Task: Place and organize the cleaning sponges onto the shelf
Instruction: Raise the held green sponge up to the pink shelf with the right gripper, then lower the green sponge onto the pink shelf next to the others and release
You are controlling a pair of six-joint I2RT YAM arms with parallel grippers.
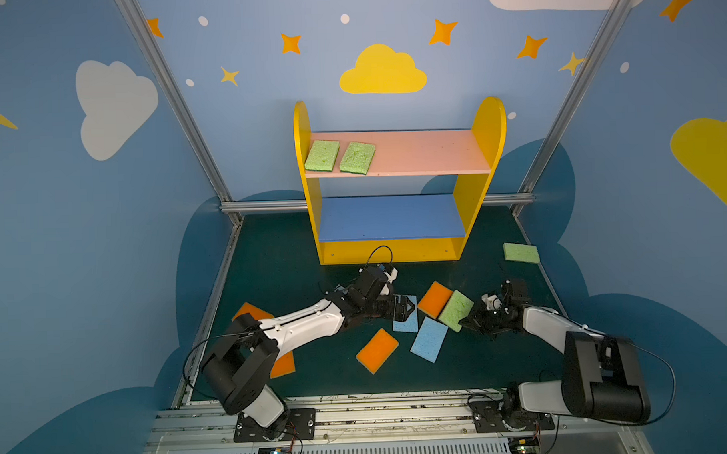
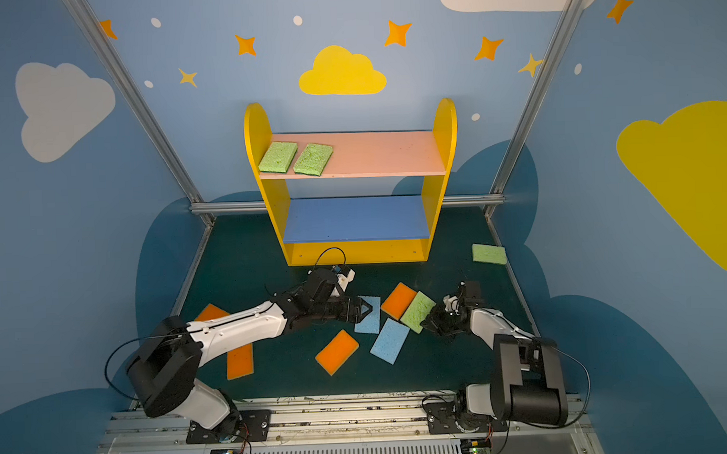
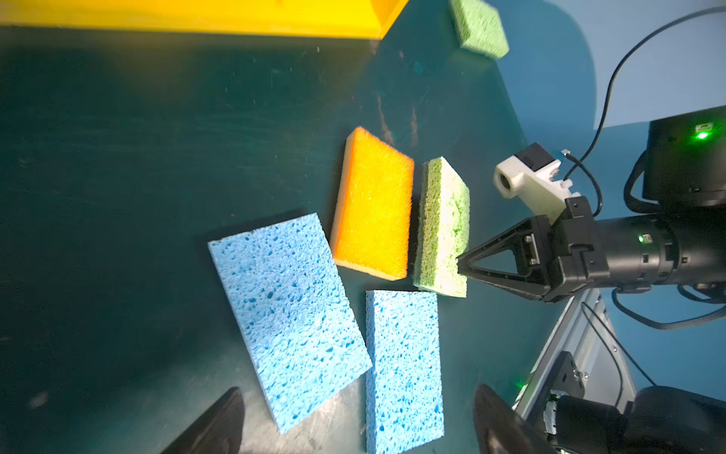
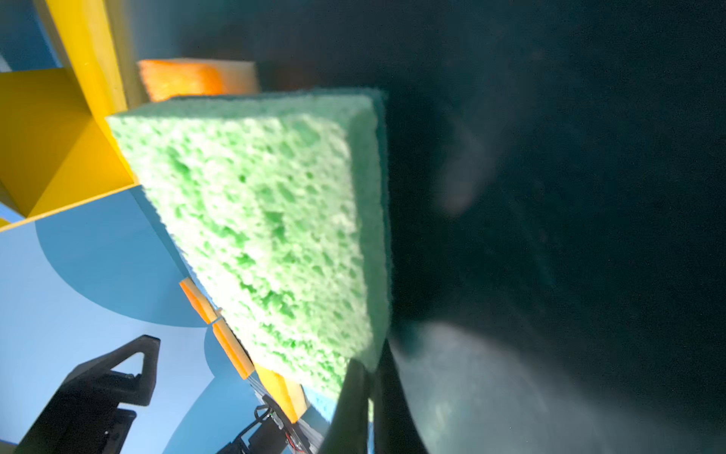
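My right gripper is to let go of the green sponge on the middle of the pink board (image 1: 389, 159), next to the shelved green sponges. That green sponge is now tilted up beside an orange sponge.
The shelf (image 1: 425, 151) stands at the back with two green cleaning sponges (image 1: 322, 155) (image 1: 357, 157) on its pink board. My right gripper (image 1: 465, 322) (image 4: 371, 377) is shut on the corner of a third green sponge (image 1: 455, 311) (image 3: 444, 228) (image 4: 267, 220), which is tilted up on its edge beside an orange sponge (image 1: 435, 299) (image 3: 373, 204). My left gripper (image 1: 408, 309) (image 3: 359, 416) hangs open over two blue sponges (image 3: 286, 314) (image 3: 404, 365) and holds nothing. Another green sponge (image 1: 521, 253) lies on the mat at the right.
More orange sponges lie on the dark mat: one in the middle (image 1: 377, 350) and two partly under my left arm (image 1: 283, 366) (image 1: 252, 311). Metal frame posts (image 1: 174, 97) and blue walls close in the sides. A slotted rail (image 1: 360, 415) runs along the front.
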